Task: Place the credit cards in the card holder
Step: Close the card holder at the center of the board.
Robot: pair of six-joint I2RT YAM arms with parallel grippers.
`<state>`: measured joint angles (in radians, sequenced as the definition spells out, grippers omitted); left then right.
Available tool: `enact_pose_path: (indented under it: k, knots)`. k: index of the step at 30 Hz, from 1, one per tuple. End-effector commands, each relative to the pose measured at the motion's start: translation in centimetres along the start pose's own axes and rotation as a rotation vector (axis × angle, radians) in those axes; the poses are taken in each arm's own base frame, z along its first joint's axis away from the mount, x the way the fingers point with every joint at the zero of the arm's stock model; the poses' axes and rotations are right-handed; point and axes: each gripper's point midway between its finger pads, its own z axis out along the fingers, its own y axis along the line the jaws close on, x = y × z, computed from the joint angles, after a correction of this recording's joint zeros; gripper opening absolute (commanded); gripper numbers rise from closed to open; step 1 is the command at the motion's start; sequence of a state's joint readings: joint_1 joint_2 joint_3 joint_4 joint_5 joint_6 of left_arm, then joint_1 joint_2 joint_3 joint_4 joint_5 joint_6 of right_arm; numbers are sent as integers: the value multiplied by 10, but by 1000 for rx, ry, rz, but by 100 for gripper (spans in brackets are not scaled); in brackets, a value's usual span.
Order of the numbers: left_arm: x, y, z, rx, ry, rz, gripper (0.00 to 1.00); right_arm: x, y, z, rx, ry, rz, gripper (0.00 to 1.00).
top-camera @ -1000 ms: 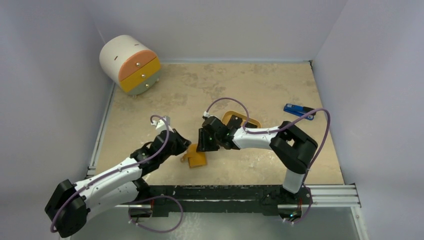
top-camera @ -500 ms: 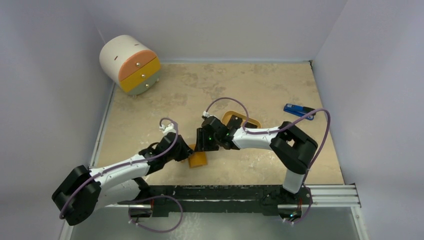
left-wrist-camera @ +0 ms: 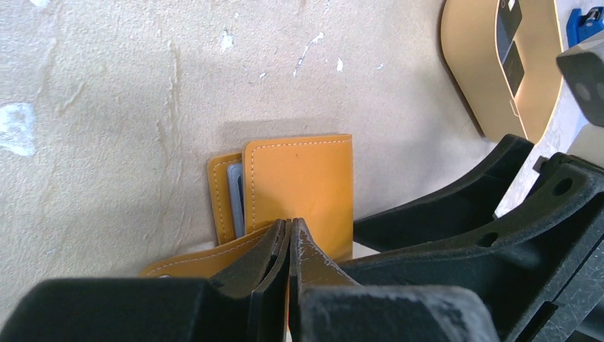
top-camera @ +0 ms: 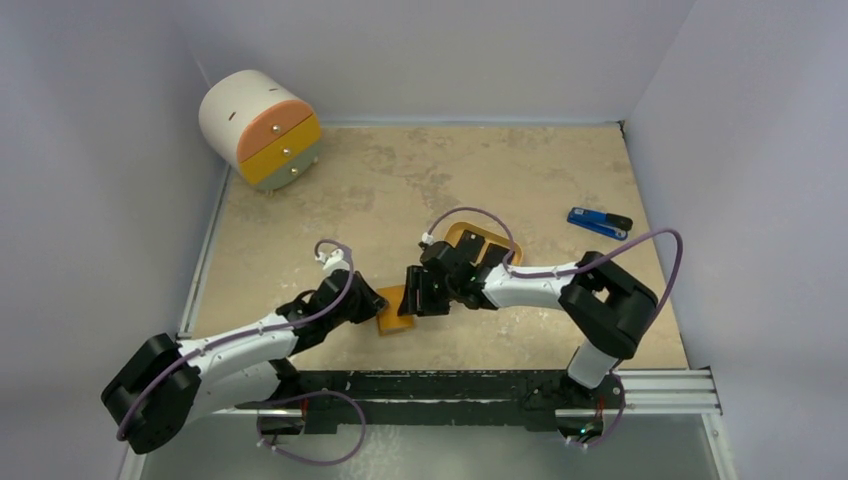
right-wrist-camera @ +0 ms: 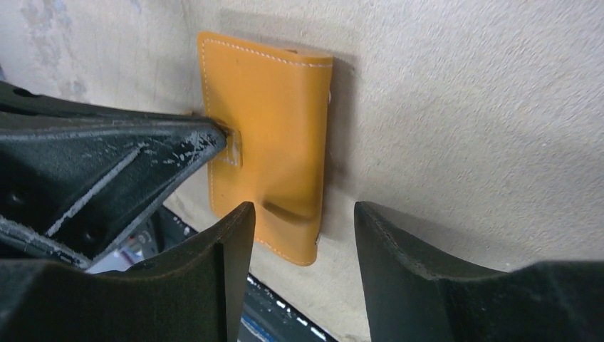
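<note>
My right gripper will take the folded spine (right-wrist-camera: pixel 312 153), lift it and pass it over, since my left gripper pinches the card holder only at its snap tab.
The card holder (top-camera: pixel 396 312) is a closed orange-tan wallet lying flat between my two grippers. In the left wrist view the card holder (left-wrist-camera: pixel 299 182) shows a pale blue-grey inner edge. My left gripper (left-wrist-camera: pixel 290 224) is shut and empty, its tips pressing against the card holder, seen in the right wrist view (right-wrist-camera: pixel 232 148). My right gripper (right-wrist-camera: pixel 303 212) is open and empty, its jaws straddling the near end of the card holder (right-wrist-camera: pixel 267 135). Dark credit cards (left-wrist-camera: pixel 510 39) lie in the orange oval tray (left-wrist-camera: pixel 470 78), behind the right arm in the top view (top-camera: pixel 493 251).
A blue-and-black gadget (top-camera: pixel 598 221) lies at the right rear. A round white drawer unit (top-camera: pixel 259 128) with orange and yellow drawers stands in the far left corner. The black rail (top-camera: pixel 450 385) runs along the table's near edge.
My left gripper has moved down onto the card holder and now presses on it with shut, empty fingers. My right gripper has moved a little toward the near edge, over the card holder; its elbow swung right.
</note>
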<state>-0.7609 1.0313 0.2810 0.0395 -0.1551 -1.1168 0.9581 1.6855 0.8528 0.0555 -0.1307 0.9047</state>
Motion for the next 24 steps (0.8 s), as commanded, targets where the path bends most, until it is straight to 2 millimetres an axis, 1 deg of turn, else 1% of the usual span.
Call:
enact_pose_path:
  k: [1, 7, 13, 19, 24]
  knots:
    - [16, 57, -5, -185, 25, 37, 0, 11, 5, -2, -95, 48, 68, 57]
    - [16, 65, -11, -208, 15, 33, 0, 9, 10, 1, -177, 56, 107, 57]
    - [20, 77, -13, -234, 15, 22, 0, 7, 22, 8, -236, 74, 115, 56]
    - [21, 84, -16, -246, 0, -4, 0, 6, 30, 19, -271, 96, 141, 56]
    - [19, 89, -19, -267, -18, -22, 0, 3, 34, 22, -291, 85, 163, 54]
